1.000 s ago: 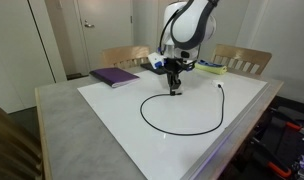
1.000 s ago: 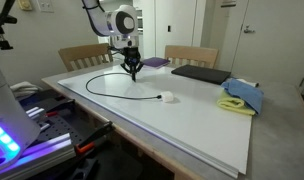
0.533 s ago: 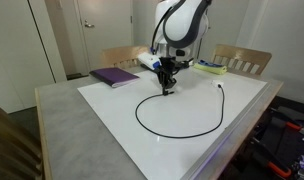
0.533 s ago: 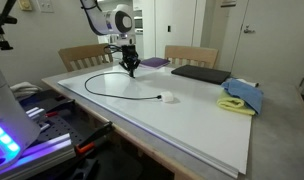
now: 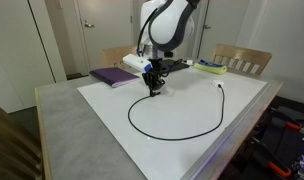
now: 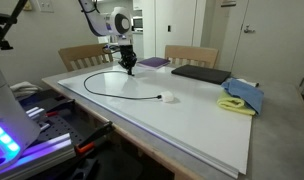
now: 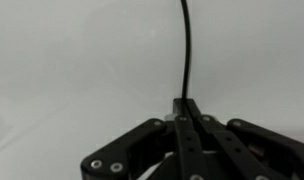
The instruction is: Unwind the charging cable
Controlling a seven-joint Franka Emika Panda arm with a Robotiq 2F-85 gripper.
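Next, the gripper releases the cable end, now held low over the table, on the grey part of the table (image 5: 82, 109) just beside the white part's edge.
The charging cable (image 5: 170, 136) is a thin black cord lying in a wide open curve on the white tabletop. Its white plug block (image 6: 169, 97) lies at one end in an exterior view; in an exterior view that end shows near the table's right side (image 5: 220, 86). My gripper (image 5: 155, 88) is shut on the cable's other end, low over the table near the back, also seen in an exterior view (image 6: 130, 70). In the wrist view the cord (image 7: 184, 45) runs straight up from between my closed fingertips (image 7: 185, 104).
A purple notebook (image 5: 114, 76) lies at the table's back corner. A dark laptop (image 6: 201, 74) and a blue and yellow cloth (image 6: 242, 96) lie on the table. Wooden chairs (image 6: 83, 56) stand behind it. A rack with coloured gear (image 6: 32, 110) stands beside the table edge.
My gripper has moved sideways along the back of the table with the cable end in it, and the cord's loop has widened.
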